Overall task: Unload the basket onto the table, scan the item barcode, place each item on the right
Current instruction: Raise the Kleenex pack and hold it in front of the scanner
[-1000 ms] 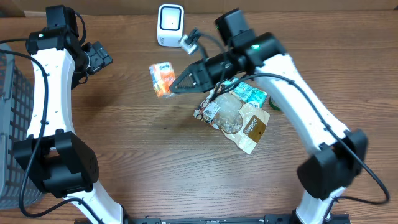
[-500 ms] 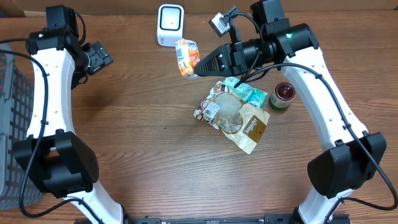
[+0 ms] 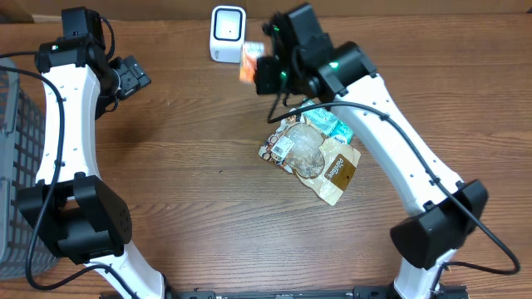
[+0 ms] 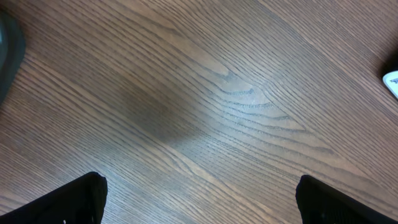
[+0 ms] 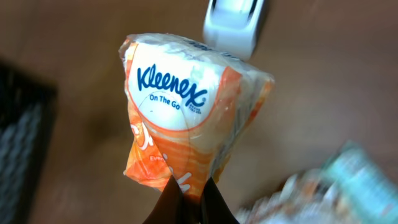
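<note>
Next, I let go of the Kleenex pack, now in the air beside the scanner, with my right gripper on the teal packet [image 3: 318, 121] [image 5: 347, 182], against the snack bags in the heap.
An orange-and-white Kleenex tissue pack [image 3: 249, 61] hangs in the air just right of the white barcode scanner [image 3: 228, 33] at the table's back edge. My right gripper [image 3: 260, 71] is shut on the pack's lower end. In the right wrist view the pack [image 5: 186, 118] stands up from the pinched fingertips of the right gripper [image 5: 189, 190], with the scanner [image 5: 233, 22] blurred behind it. No barcode shows on the face I see. My left gripper [image 3: 133, 75] is open at the far left, over bare wood [image 4: 199, 93], with nothing between its fingers [image 4: 81, 199].
A heap of snack bags [image 3: 314, 158] and a teal packet [image 3: 334, 126] lies mid-table under the right arm. A grey wire basket [image 3: 17, 166] stands along the left edge.
The right arm carried the tissue pack from mid-table up and back to beside the scanner, and the wrist turned. The left arm stayed still.
</note>
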Controlling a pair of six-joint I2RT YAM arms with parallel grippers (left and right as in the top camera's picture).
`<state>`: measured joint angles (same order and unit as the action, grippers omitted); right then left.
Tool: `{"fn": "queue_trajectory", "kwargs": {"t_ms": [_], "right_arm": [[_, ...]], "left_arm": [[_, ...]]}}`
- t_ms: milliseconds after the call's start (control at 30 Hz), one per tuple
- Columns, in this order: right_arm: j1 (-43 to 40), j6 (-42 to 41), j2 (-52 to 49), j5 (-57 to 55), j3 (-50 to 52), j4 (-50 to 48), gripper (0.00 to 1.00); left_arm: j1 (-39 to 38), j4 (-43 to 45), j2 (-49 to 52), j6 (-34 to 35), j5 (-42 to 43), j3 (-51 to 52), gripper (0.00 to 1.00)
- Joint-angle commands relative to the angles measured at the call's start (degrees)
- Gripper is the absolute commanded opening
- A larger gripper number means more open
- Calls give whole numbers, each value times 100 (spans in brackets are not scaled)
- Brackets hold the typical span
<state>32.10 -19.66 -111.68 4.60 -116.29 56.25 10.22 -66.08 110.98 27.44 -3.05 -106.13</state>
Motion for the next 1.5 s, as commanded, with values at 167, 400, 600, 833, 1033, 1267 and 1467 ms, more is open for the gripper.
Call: {"fn": "queue_trajectory", "kwargs": {"t_ms": [167, 400, 600, 833, 1033, 1267, 1467], "right_arm": [[243, 2413, -1259, -3075, -645, -2667, 4], [275, 5783, -2275, -3156, -636, -4911, 4], [289, 8089, -3014, -3154, -634, -5893, 4], [227, 9154, -3611, -3156, -632, -6220, 4], [229, 9154, -3644, -3121, -629, -6220, 4], [236, 9075, -3628, -3119, -629, -6199, 4], [240, 8172, -3322, -3161, -629, -6148, 4]], "left_arm": [[-13, -9, -90, -63, -33, -94, 100], [-13, -11, -90, -63, -33, -94, 99], [-13, -9, -90, -63, -33, -94, 100], [-13, -9, -90, -63, -33, -94, 100], [-13, -9, -90, -63, -33, -94, 100], [-13, -9, -90, -66, -33, -94, 100], [-13, -11, -90, -63, -33, -94, 100]]}}
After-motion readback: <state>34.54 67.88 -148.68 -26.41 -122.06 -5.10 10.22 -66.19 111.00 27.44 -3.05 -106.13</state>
